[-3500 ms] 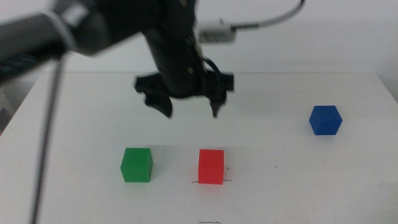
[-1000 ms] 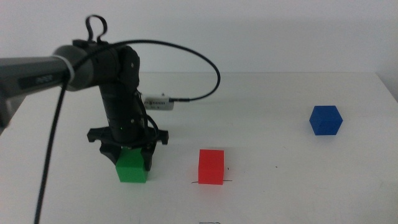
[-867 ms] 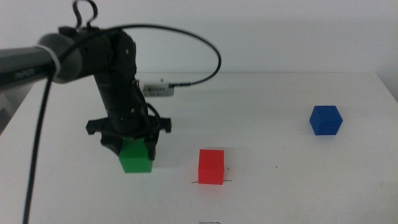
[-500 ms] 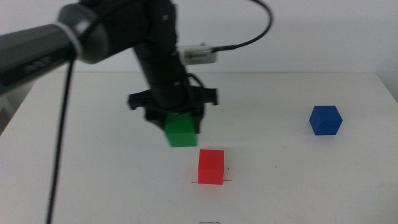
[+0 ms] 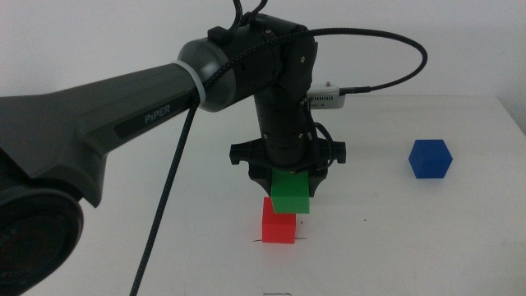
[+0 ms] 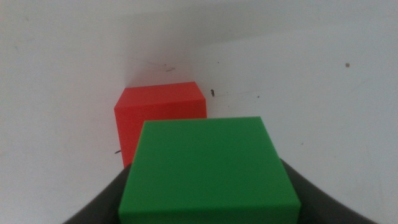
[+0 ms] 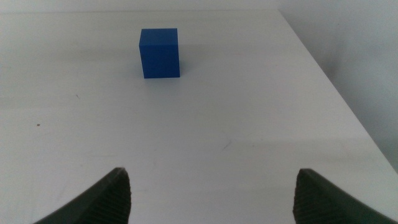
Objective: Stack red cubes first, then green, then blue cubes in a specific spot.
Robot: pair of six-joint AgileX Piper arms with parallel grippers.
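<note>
The robot's left gripper will release the green cube squarely on top of the red cube [image 5: 280, 200] [image 6: 164, 142] beside the pen line.
My left gripper [image 5: 289, 189] is shut on the green cube [image 5: 290, 193] and holds it in the air just above and slightly right of the red cube [image 5: 278, 226]. The red cube sits on the short black pen line [image 5: 302, 239] near the table's front middle. The left wrist view shows the green cube [image 6: 208, 171] between the jaws with the red cube [image 6: 159, 118] beyond it. The blue cube [image 5: 431, 159] stands alone at the right. My right gripper [image 7: 211, 186] is open and empty, back from the blue cube [image 7: 160, 53]; it is out of the middle view.
The white table [image 5: 99, 205] ends at a right edge [image 5: 514, 123] some way to the right of the blue cube. The left arm's black cable [image 5: 403, 57] loops above the table. A faint scribble [image 5: 278, 293] lies at the front edge.
My left gripper closed on the green cube at the left, lifted it and carried it right; it now hangs over the red cube. The red and blue cubes have not moved.
</note>
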